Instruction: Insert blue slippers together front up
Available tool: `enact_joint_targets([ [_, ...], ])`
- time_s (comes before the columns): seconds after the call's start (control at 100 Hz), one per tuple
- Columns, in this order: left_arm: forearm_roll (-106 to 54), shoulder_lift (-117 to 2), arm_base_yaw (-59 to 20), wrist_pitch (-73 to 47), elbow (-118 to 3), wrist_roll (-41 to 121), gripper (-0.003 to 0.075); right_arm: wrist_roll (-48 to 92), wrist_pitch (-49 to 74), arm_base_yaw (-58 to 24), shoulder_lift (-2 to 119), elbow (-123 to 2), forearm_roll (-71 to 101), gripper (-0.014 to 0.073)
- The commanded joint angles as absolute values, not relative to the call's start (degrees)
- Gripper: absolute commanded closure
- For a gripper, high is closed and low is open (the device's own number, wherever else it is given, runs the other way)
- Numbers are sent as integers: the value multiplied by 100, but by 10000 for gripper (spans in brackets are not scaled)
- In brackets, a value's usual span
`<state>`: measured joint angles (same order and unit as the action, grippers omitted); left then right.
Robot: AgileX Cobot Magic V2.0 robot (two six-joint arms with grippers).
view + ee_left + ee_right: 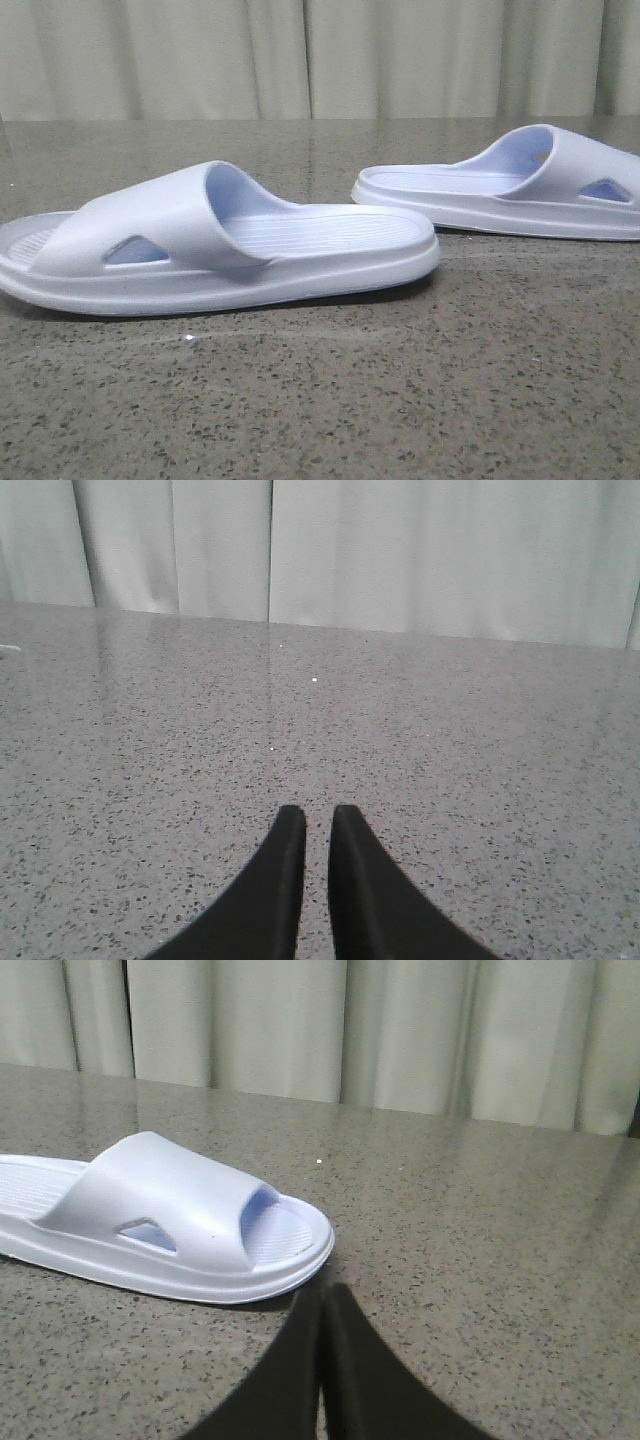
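Next, my right gripper closes on the toe edge of the far slipper (14, 236) (322, 1236), just beyond the slipper's strap.
Two pale blue slippers lie sole-down and apart on the speckled grey table (400, 400). One slipper (215, 245) is near and to the left, its strap at its left end. The other slipper (520, 185) is farther back on the right, its strap at its right end. No gripper shows in the front view. In the right wrist view a slipper (170, 1220) lies just beyond my right gripper (322, 1295), toe end nearest the tips; the fingers are pressed together and empty. My left gripper (318, 815) is closed to a thin slit, empty, over bare table, with no slipper in its view.
Pale curtains (320, 55) hang behind the table's far edge. Speckled grey table surface (450, 750) stretches ahead of the left gripper and to the side of the right gripper (500, 1260).
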<state>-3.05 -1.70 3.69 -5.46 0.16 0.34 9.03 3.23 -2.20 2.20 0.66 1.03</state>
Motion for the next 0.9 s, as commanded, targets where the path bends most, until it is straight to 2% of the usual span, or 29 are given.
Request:
enact_joint_targets([
  [0.0, -350, -220, 362, -157, 73, 0, 705, 928, -230, -186, 275, 174, 41, 672],
  [0.43, -632, -220, 362, 0, 63, 0, 705, 928, -1000, -186, 275, 174, 997, 672],
  [0.67, -1980, -220, 362, 43, 63, 0, 705, 928, -989, -186, 275, 174, 2570, 672],
  [0.82, -3820, -220, 362, 152, 63, 0, 705, 928, -939, -186, 275, 149, 3593, 672],
  [0.89, -4110, -220, 362, 128, 12, 0, 705, 928, -819, -186, 275, 54, 3769, 672],
])
